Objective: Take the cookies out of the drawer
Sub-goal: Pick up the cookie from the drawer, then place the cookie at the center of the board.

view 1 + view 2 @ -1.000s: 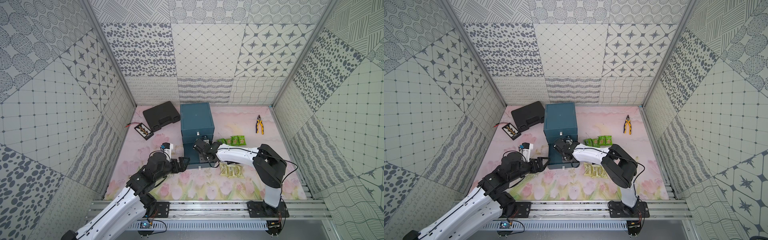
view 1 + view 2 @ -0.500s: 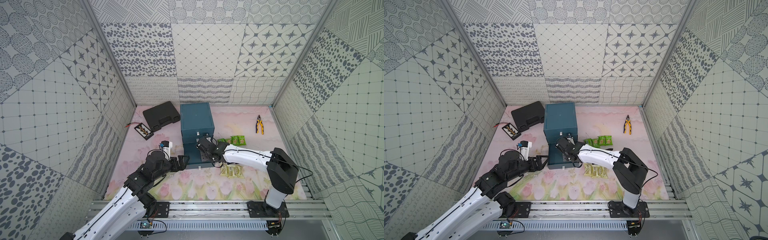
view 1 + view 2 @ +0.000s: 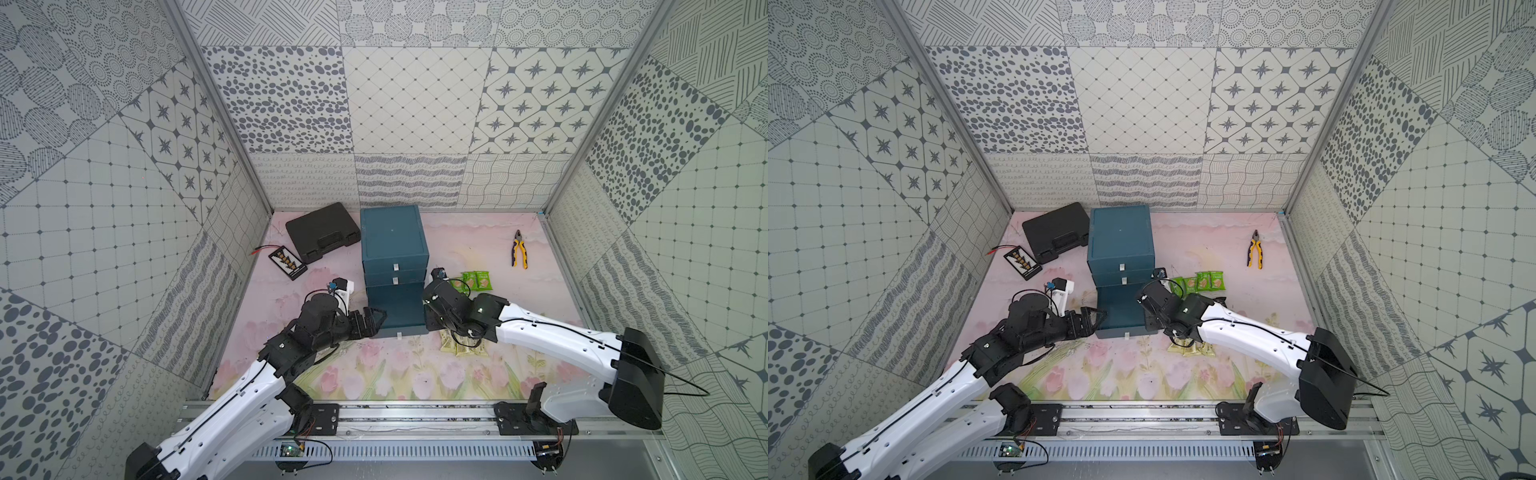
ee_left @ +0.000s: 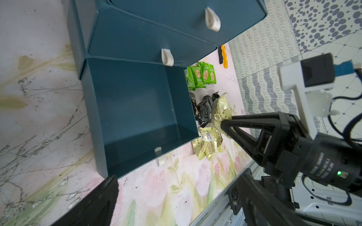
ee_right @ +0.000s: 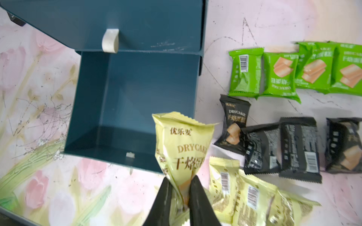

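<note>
The robot's right gripper needs to release the cookie packet at the end of the yellow-green row (image 3: 485,345) (image 5: 331,208) farthest from the drawer.
The teal cabinet's bottom drawer (image 3: 397,307) (image 5: 133,109) stands pulled out, and its inside shows bare. My right gripper (image 5: 180,193) (image 4: 223,122) is shut on a pale yellow-green cookie packet (image 5: 182,148) (image 4: 221,108), lifted at the drawer's right front corner. More cookies lie on the table right of the drawer: green packets (image 3: 473,281) (image 5: 293,74), black packets (image 5: 284,144) (image 4: 203,109) and yellow-green packets (image 3: 461,347) (image 5: 254,199). My left gripper (image 3: 376,319) (image 4: 176,195) is open at the drawer's left front corner, holding nothing.
The cabinet (image 3: 392,232) has two shut upper drawers. A black case (image 3: 322,230) and a small black tray (image 3: 287,262) lie at the back left. Yellow-handled pliers (image 3: 519,249) lie at the back right. The arms' rail (image 3: 395,411) runs along the front.
My right gripper has moved right, from over the drawer to its right edge, carrying the yellow-green packet. The left arm has barely moved.
</note>
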